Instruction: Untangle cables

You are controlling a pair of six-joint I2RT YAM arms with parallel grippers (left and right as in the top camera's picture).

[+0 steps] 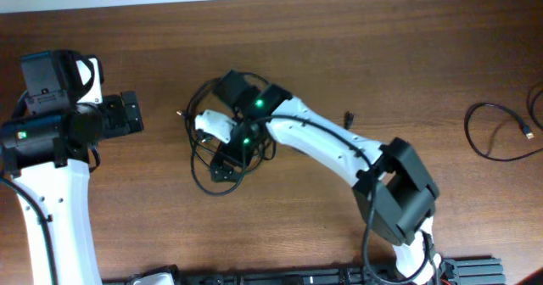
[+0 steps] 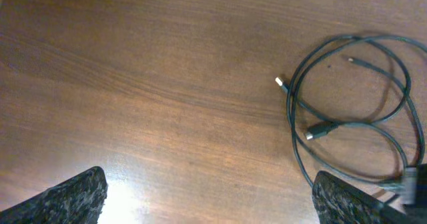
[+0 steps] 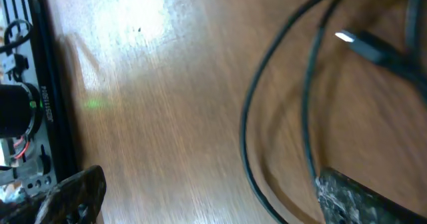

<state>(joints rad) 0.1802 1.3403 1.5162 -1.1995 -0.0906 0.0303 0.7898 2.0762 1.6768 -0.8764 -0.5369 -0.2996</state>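
The robot's right gripper should next move to the outer cable's near-side [image 1: 208, 159] [image 3: 256, 189] bend in the tangle of black cables and close there.
A tangle of thin black cables [image 1: 202, 149] lies looped at the table's middle. My right gripper [image 1: 226, 164] hovers right over it, open, with nothing between the fingers. In the right wrist view the open fingers [image 3: 213, 201] straddle bare wood and a cable loop [image 3: 250, 117], with a metallic plug end [image 3: 357, 43] at the upper right. My left gripper [image 1: 131, 113] is open and empty, well left of the tangle. The left wrist view shows its wide-open fingers [image 2: 213, 204], the cable loops [image 2: 347, 97] at the right, and a small plug tip [image 2: 280, 84].
A separate black cable [image 1: 496, 132] lies curled at the table's right edge. A small dark piece [image 1: 348, 115] sits right of the tangle. A black equipment rail [image 3: 40, 97] runs along the table's front edge.
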